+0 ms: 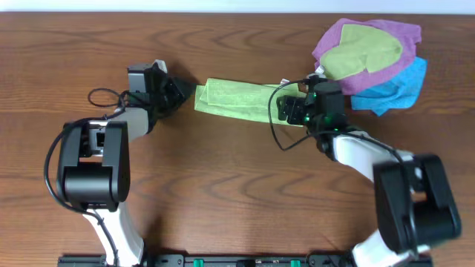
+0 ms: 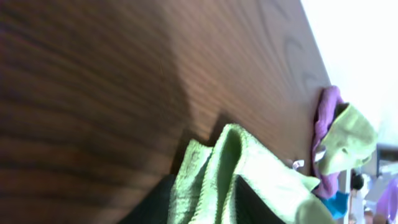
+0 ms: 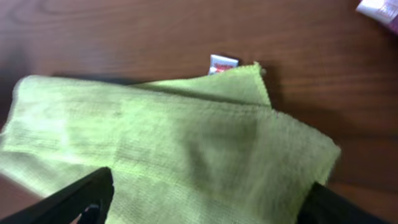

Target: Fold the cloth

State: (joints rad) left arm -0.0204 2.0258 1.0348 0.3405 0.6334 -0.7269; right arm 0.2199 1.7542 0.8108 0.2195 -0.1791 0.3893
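Next, I should move my open left gripper to the top layer's corner (image 1: pixel 211 82), pinch it and pull it even, because the cloth's top layer stops short of the lower layer's end.
The lime-green cloth (image 1: pixel 237 100) lies as a folded strip on the wooden table, its white tag (image 1: pixel 284 83) at the far right edge. My left gripper (image 1: pixel 189 93) is at the strip's left end. In the left wrist view the cloth (image 2: pixel 249 168) shows between the left gripper's (image 2: pixel 205 211) two dark fingers, which are open and not pinching its edge. My right gripper (image 1: pixel 288 110) is over the strip's right end. In the right wrist view the right gripper's (image 3: pixel 205 205) fingers are spread wide above the flat cloth (image 3: pixel 174 143), with the tag (image 3: pixel 222 63) beyond.
A pile of cloths lies at the far right: a purple cloth (image 1: pixel 371 33) with an olive-green cloth (image 1: pixel 364 52) on top and a blue cloth (image 1: pixel 397 89) beneath. It sits just behind my right gripper. Bare wood surrounds the strip.
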